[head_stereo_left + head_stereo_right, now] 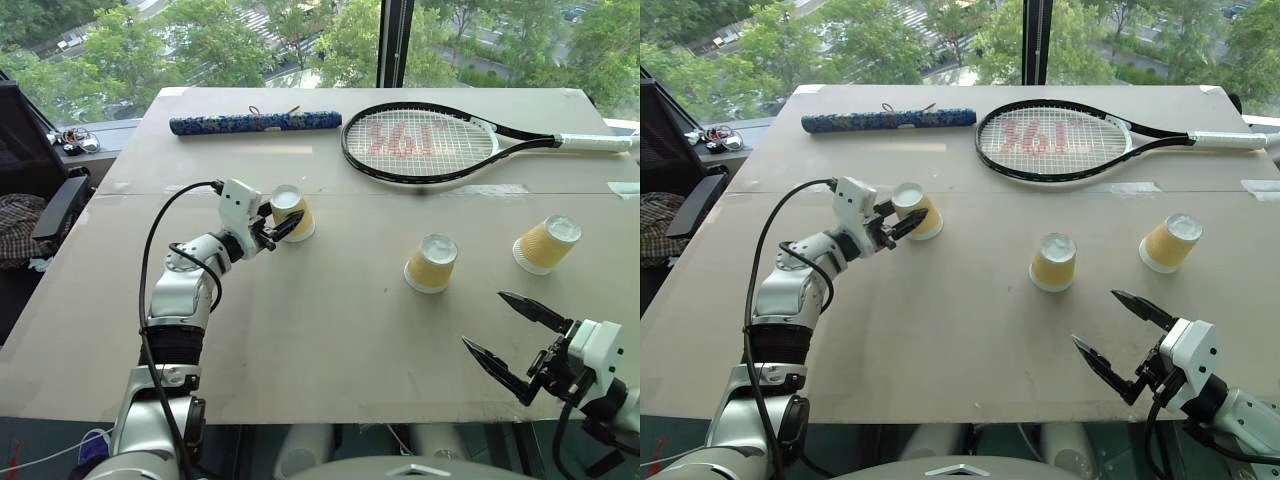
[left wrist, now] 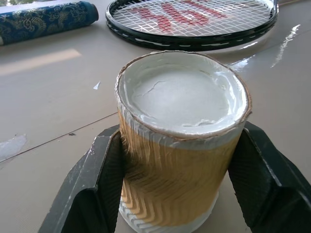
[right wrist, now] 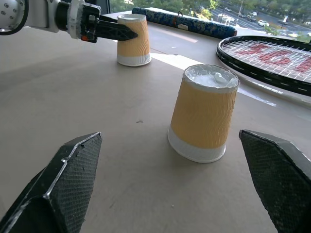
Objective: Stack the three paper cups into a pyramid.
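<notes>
The robot's left gripper will release its paper cup on the table [image 1: 384, 279] right up against the left side of the middle cup.
Three paper cups stand upside down on the table [image 1: 320, 350], with yellow-orange ribbed sides and white bases up. My left gripper [image 1: 286, 225] is shut on the left cup [image 1: 292, 208]; in the left wrist view its black fingers [image 2: 104, 179] press both sides of that cup [image 2: 180, 145], which still rests on the table. The middle cup [image 1: 432, 262] and the right cup [image 1: 546, 243] stand free, apart from each other. My right gripper [image 1: 483, 318] hovers open near the table's front right edge, pointing at the middle cup [image 3: 201, 116] with nothing between its fingers.
A black tennis racket [image 1: 420, 143] lies at the back of the table, its white handle toward the right. A blue patterned roll [image 1: 255, 122] lies at the back left. A dark chair [image 1: 35, 200] stands beyond the table's left edge.
</notes>
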